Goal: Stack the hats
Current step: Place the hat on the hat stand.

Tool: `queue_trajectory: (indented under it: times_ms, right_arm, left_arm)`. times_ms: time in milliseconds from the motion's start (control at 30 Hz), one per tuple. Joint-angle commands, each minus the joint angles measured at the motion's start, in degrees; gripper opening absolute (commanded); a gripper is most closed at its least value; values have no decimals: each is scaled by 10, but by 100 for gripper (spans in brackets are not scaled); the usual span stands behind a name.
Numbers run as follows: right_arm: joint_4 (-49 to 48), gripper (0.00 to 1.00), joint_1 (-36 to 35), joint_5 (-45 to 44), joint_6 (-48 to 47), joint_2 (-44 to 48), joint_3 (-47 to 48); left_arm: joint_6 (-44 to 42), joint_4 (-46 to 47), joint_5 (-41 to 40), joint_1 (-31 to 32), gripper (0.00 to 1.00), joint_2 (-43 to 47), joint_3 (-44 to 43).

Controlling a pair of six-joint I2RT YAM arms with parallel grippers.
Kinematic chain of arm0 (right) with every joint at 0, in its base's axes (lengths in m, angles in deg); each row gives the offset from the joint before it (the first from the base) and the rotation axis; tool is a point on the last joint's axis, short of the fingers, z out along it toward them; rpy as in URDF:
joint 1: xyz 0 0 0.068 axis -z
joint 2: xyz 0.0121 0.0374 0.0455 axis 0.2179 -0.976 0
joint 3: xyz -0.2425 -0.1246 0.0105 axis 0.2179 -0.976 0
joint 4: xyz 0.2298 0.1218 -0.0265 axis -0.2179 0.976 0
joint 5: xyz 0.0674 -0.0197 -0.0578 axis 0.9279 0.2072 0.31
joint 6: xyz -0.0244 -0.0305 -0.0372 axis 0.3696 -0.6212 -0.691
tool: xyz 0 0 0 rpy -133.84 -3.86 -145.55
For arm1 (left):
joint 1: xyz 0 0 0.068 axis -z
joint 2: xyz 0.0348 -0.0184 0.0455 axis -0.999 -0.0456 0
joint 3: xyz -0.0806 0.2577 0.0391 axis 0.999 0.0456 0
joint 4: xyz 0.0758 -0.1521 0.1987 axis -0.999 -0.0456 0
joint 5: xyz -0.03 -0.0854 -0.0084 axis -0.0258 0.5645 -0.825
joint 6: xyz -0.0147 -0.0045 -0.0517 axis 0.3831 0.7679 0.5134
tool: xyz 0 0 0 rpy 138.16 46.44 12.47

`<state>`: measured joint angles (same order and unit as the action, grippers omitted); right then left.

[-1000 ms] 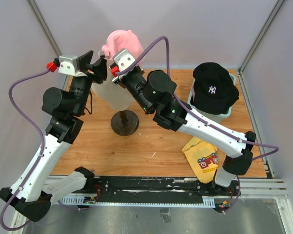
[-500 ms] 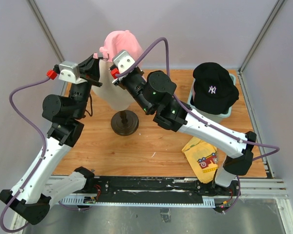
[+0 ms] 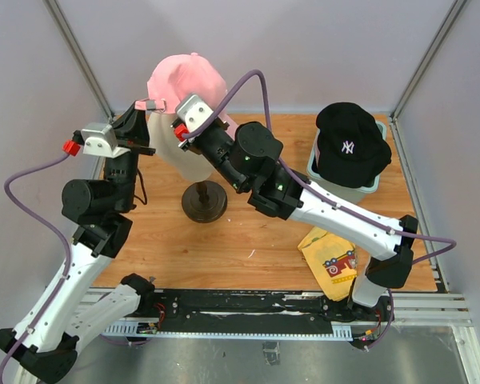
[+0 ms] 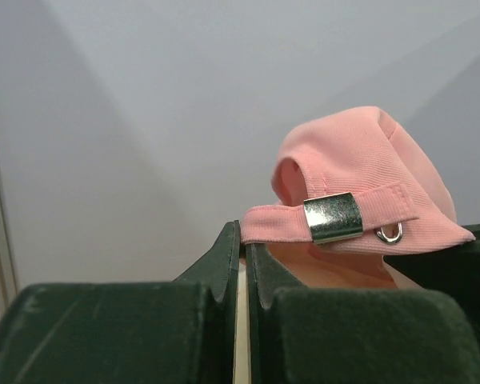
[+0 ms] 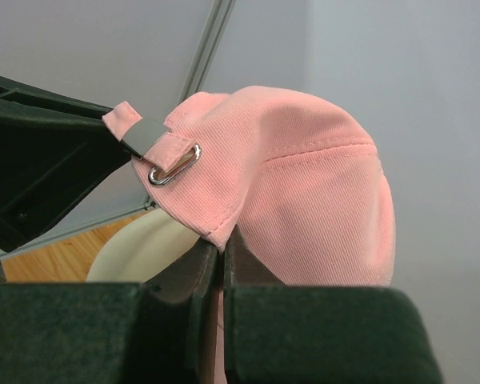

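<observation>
Both of the robot's grippers hold the pink hat's back edge and strap while its brim hangs free, so the right gripper needs to open and take the hat's brim (image 3: pixel 231 125).
A pink hat (image 3: pixel 188 78) hangs over the cream mannequin head (image 3: pixel 180 150), held up at its back by both grippers. My left gripper (image 3: pixel 150 105) is shut on the end of the hat's rear strap (image 4: pixel 276 224), just beside the metal buckle (image 4: pixel 333 218). My right gripper (image 3: pixel 174 116) is shut on the hat's rear edge (image 5: pixel 216 232), with the crown (image 5: pixel 320 184) bulging to the right of its fingers. In the left wrist view the jaws (image 4: pixel 244 237) pinch the pink strap. A black hat with a white logo (image 3: pixel 350 144) rests at the right.
The black hat sits on a pale teal bin (image 3: pixel 378 184) at the back right. A yellow cloth with red print (image 3: pixel 332 260) lies at the front right. The head's dark round stand (image 3: pixel 205 201) is on the wooden table (image 3: pixel 248 232). Grey walls enclose the back and sides.
My left gripper closed on the hat's strap. Both grippers then moved left and slightly down, taking the pink hat with them and drawing it onto the head.
</observation>
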<state>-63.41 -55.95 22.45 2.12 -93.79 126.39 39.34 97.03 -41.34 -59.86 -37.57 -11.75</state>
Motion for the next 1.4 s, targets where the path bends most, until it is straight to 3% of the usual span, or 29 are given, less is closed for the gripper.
queue_trajectory:
  times_ms: [0,567,733,1000,1133,1200,1267,1367]
  right_arm:
    - [-31,1,1,-9,-12,26,-2]
    - [5,4,15,1,11,46,-43]
    - [7,12,14,6,21,64,-69]
    - [17,39,14,16,45,107,-116]
    - [3,46,14,9,62,143,-155]
    - [-20,56,18,-8,76,163,-179]
    - [-22,62,36,-20,117,181,-194]
    - [30,69,103,-17,262,201,-197]
  left_arm:
    - [-24,43,-93,-2,1,38,20]
    - [3,-10,-168,-2,1,99,116]
    - [12,-19,-186,-2,1,116,144]
    - [25,-15,-202,-2,0,127,180]
    - [28,0,-193,-2,1,133,199]
    - [31,4,-182,-2,1,133,203]
    - [33,6,-175,-2,0,131,205]
    - [32,10,-171,-2,1,132,208]
